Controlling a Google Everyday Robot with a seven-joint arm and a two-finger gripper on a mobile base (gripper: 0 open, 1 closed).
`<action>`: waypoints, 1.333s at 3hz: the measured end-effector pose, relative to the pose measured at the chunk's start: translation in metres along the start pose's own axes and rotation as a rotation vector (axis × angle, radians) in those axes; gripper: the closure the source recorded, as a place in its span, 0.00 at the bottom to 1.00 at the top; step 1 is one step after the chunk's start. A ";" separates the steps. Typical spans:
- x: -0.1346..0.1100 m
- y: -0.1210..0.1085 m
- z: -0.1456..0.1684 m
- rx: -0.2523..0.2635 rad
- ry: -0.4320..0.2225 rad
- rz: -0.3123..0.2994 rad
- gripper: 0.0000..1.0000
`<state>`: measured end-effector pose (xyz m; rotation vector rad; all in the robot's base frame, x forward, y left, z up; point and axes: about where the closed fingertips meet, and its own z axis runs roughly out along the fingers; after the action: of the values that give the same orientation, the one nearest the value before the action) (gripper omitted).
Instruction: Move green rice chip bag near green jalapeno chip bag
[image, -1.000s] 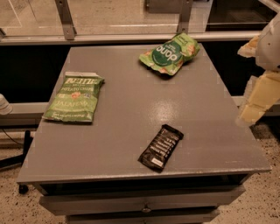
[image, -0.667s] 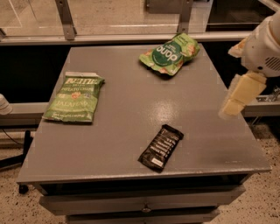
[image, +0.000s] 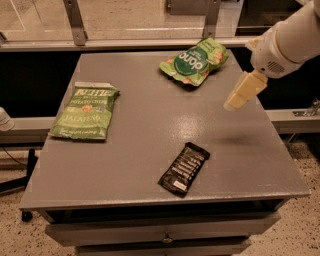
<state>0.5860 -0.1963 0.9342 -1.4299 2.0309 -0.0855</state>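
Observation:
The robot's gripper needs to close on the end (image: 216, 53) of the green rice chip bag that points away from the green jalapeno chip bag.
The green rice chip bag (image: 194, 62), puffy with a dark green circle and white letters, lies at the far right of the grey table (image: 140, 135). The green jalapeno chip bag (image: 86, 111), flat with a white top band, lies at the left side. My gripper (image: 239, 96) hangs above the table's right side, in front of and to the right of the rice chip bag, not touching it. The white arm (image: 290, 37) reaches in from the upper right.
A black snack bar wrapper (image: 183, 168) lies near the table's front edge. A metal rail and glass panel (image: 125, 44) run behind the table. A drawer front (image: 160, 232) sits below the tabletop. A speckled floor surrounds it.
The arm has swung in from the right edge, leftward and toward the back over the table, bringing the gripper closer to the rice chip bag. The bags and wrapper have not moved.

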 end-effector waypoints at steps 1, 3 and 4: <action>-0.005 -0.034 0.029 0.062 -0.068 0.025 0.00; -0.016 -0.091 0.094 0.117 -0.219 0.151 0.00; -0.029 -0.115 0.122 0.094 -0.321 0.251 0.00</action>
<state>0.7517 -0.1811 0.8972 -1.0464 1.8927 0.1449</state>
